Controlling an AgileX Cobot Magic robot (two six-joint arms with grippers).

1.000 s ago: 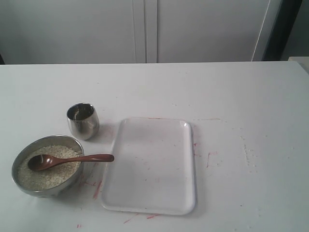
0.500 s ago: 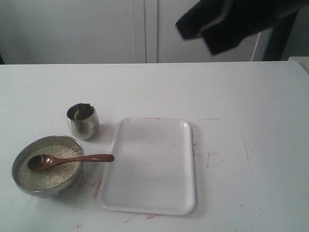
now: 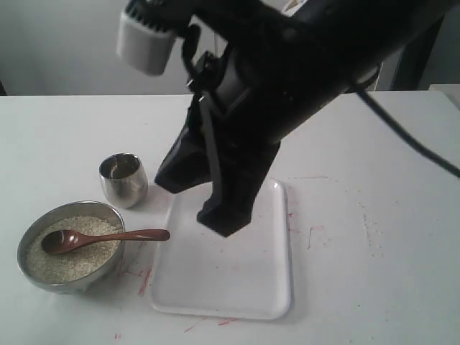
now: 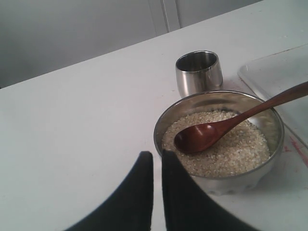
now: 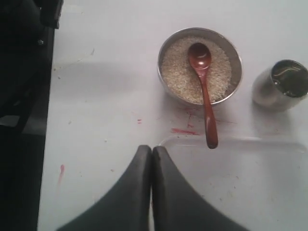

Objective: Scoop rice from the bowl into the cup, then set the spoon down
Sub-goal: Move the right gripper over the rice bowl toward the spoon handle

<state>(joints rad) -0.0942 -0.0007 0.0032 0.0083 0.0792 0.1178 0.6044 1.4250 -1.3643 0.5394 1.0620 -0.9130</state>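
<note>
The brown wooden spoon is next for my right gripper, which should go to it and close on its handle [image 3: 152, 235] [image 5: 210, 131] near the handle's end, past the steel bowl's rim.
The steel bowl [image 3: 100, 208] of off-white rice [image 3: 50, 262] stands at the table's near left. The brown wooden spoon [image 3: 108, 236] lies with its scoop on the rice and its handle out over the rim toward the tray. Behind the bowl is the small steel cup [image 3: 123, 180], upright. My right gripper [image 3: 224, 221] hangs shut and empty above the tray's left part; in its wrist view the right gripper [image 5: 152, 150] points toward the bowl [image 5: 199, 31] and spoon [image 5: 207, 106]. My left gripper [image 4: 157, 156], shut and empty, hovers just beside the bowl [image 4: 236, 180], short of the spoon [image 4: 202, 136].
A white rectangular tray [image 3: 237, 287] lies right of the bowl, with the spoon's handle tip near its left edge. Red marks stain the table around it. The big black right arm [image 3: 302, 65] crosses the upper middle of the exterior view. A wall stands behind the table.
The right arm has swung in from the upper right and come down over the tray. Bowl, spoon and cup have not moved.
</note>
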